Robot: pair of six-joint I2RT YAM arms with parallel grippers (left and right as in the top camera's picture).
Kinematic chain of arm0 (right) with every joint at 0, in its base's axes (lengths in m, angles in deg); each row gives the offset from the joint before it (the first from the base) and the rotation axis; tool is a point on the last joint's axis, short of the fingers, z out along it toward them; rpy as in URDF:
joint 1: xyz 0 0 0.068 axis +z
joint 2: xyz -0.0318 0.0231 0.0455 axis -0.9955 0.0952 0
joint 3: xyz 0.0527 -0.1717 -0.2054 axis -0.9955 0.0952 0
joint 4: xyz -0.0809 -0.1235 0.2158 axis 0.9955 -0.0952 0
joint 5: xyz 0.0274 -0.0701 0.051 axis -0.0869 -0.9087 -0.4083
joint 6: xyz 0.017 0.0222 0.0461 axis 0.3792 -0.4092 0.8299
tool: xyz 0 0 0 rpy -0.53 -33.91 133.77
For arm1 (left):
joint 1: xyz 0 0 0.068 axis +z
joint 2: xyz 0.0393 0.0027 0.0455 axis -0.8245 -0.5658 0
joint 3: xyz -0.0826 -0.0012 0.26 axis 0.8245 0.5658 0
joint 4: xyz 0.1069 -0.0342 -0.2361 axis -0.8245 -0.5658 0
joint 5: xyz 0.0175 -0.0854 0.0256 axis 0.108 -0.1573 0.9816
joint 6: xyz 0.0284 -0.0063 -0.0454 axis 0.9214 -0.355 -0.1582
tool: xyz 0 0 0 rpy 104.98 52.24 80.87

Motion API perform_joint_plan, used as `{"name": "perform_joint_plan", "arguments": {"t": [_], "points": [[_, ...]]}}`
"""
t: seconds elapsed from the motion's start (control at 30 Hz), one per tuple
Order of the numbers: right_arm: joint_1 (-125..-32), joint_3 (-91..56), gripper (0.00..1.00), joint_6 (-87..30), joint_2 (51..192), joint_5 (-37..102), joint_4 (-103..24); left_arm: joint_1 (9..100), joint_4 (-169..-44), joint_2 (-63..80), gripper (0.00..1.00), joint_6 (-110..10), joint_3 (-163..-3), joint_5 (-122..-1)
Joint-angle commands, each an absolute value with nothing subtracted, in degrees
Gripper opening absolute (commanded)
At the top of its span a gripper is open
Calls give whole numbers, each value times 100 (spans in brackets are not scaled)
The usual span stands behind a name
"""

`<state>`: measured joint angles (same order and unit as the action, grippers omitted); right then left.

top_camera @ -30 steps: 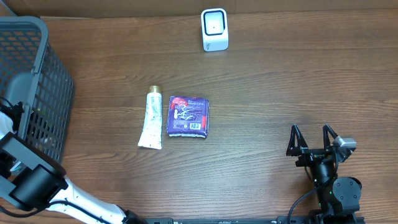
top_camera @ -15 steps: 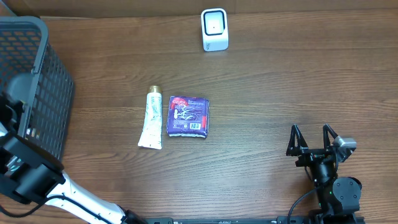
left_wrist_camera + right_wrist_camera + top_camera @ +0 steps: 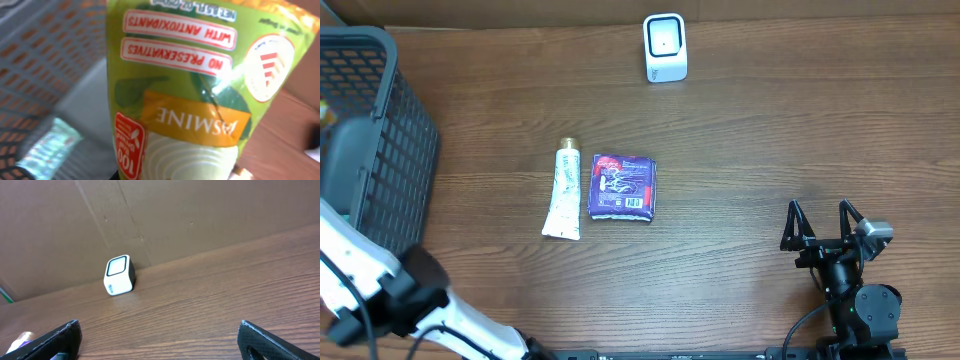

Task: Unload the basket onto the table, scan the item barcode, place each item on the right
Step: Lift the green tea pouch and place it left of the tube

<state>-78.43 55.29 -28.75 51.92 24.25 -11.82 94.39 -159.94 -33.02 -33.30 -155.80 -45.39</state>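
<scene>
Next, I put the green pouch, hanging upside down above the grey basket, down with my left gripper on the table (image 3: 535,187), between the grey basket and the toothpaste tube.
A green pouch (image 3: 190,85) printed "JASMINE" fills the left wrist view, hanging upside down above the grey basket (image 3: 40,60). My left gripper is shut on its lower end, and the pouch hides the fingers. No barcode shows on this face. The white scanner (image 3: 665,47) stands at the table's far edge and also shows in the right wrist view as a scanner (image 3: 119,275) against the cardboard wall. My right gripper (image 3: 823,225) rests open at the front right, its gripper (image 3: 159,327) holding nothing.
The grey mesh basket (image 3: 370,150) takes up the left edge of the table. A toothpaste tube (image 3: 563,190) and a purple packet (image 3: 624,187) lie side by side mid-table. A blurred pale packet (image 3: 47,145) lies in the basket. A cardboard wall (image 3: 200,215) backs the table.
My left arm has shifted at the lower left corner, its dark joint sliding down and to the right by the basket. The right arm has not moved.
</scene>
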Motion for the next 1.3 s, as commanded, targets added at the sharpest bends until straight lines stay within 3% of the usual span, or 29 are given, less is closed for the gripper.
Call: {"name": "perform_joint_plan", "arguments": {"t": [0.0,0.27,0.37,0.5,0.8,1.17,1.2,1.27], "points": [[-7806,5590,100,-2897,5124,2429,-1147,8785,-16286,-2409,4,-3372,-15825,-4898],[-7806,5590,100,-2897,5124,2429,-1147,6984,-16896,-2291,4,-2919,-14992,-4439],[-7806,5590,100,-2897,5124,2429,-1147,6571,-16894,-2334,4,-3147,-14080,-3722],[-7806,5590,100,-2897,5124,2429,-1147,6337,-16566,-2341,4,-3308,-12557,-3700],[-7806,5590,100,-2899,5124,2429,-1147,6095,-14160,-2339,4,-3455,-8970,-3801],[-7806,5590,100,-2897,5124,2429,-1147,6075,-11430,-2339,5,-3315,-6743,-3040],[-7806,5590,100,-2897,5124,2429,-1147,6075,-11288,-2339,13,-3315,-6678,-3044],[-7806,5590,100,-2899,5124,2429,-1147,6075,-11130,-2339,46,-3317,-6618,-3154]]}}
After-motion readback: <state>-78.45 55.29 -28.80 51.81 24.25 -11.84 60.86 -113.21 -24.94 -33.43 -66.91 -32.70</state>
